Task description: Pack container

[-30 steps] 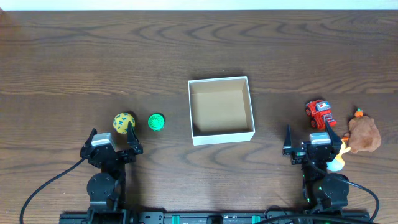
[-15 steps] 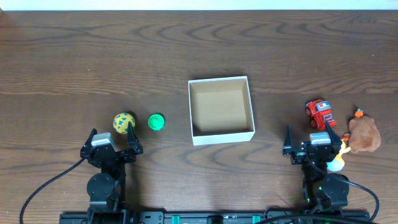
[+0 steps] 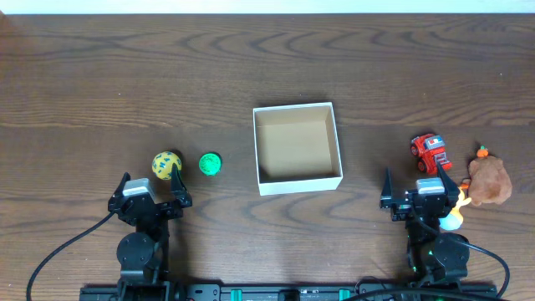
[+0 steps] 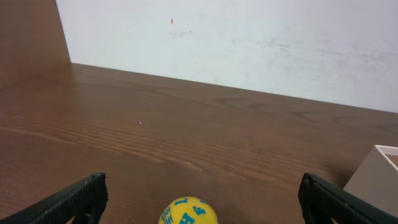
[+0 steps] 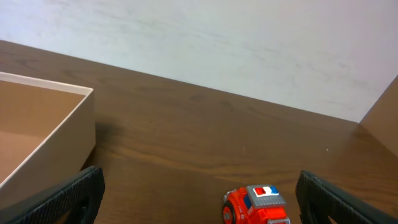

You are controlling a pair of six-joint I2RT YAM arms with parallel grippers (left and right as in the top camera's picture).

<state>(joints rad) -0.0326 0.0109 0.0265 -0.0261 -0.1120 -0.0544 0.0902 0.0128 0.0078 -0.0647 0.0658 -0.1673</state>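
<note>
I should close my right gripper on the cab (image 3: 433,143) (image 5: 259,198) of the red toy truck, by the sides of its blue windshield and roof.
The container (image 3: 298,180), a square white box with a tan inside, stands at the table's middle; its corner shows in the left wrist view (image 4: 379,171) and its wall in the right wrist view (image 5: 68,134). A yellow ball with blue marks (image 3: 166,165) lies just ahead of my open left gripper (image 3: 153,191), also seen low between the jaws (image 4: 188,211). A green round toy (image 3: 210,164) lies right of the ball. A red toy truck (image 3: 430,152) lies ahead of my open right gripper (image 3: 418,188) and shows in its view (image 5: 258,205).
A brown plush toy (image 3: 489,180) with an orange bit lies at the right edge. A white and orange small toy (image 3: 452,217) lies beside the right arm. A white wall (image 4: 249,43) rises behind the table's far edge.
</note>
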